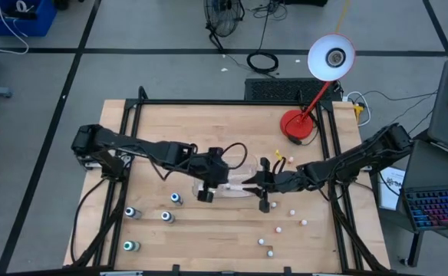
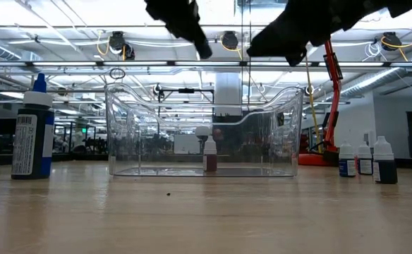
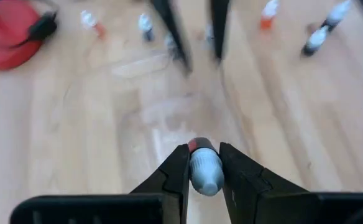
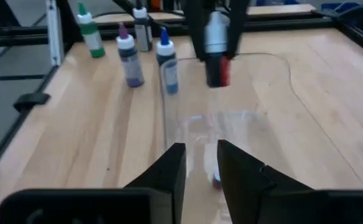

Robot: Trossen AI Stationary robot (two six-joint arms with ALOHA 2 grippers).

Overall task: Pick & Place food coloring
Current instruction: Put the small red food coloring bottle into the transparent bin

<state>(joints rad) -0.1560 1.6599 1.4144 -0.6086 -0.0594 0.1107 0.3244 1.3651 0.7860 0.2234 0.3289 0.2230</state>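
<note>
My left gripper needs to release the food coloring bottle on the clear tray's bottom beside the small dark-red bottle [image 1: 210, 185]. The held bottle is still above the tray.
My left gripper [image 3: 204, 149] hangs over the clear tray [image 1: 235, 186], shut on a tiny food coloring bottle [image 3: 204, 169] with a whitish top and a red body; the right wrist view shows this bottle [image 4: 217, 50] above the tray's rim. My right gripper [image 4: 201, 152] is open at the tray's right side and touches nothing. One small dark-red bottle [image 2: 209, 155] stands upright on the tray's floor. More bottles stand on the table to the tray's left [image 1: 176, 198] and right [image 1: 291, 212]. My left gripper pinches the bottle's whitish top [image 3: 205, 177] between its two fingers, which come from above and point down. The bottle is lifted clear over the tray and hangs tilted, with its red body [image 4: 218, 71] slanting down to the right below the fingertips.
A red desk lamp [image 1: 298, 125] with a white shade stands at the table's far right. Green [image 4: 90, 31], purple [image 4: 129, 59] and blue [image 4: 167, 62] bottles stand near the tray's left side. Black frame rails [image 1: 209, 101] border the table.
</note>
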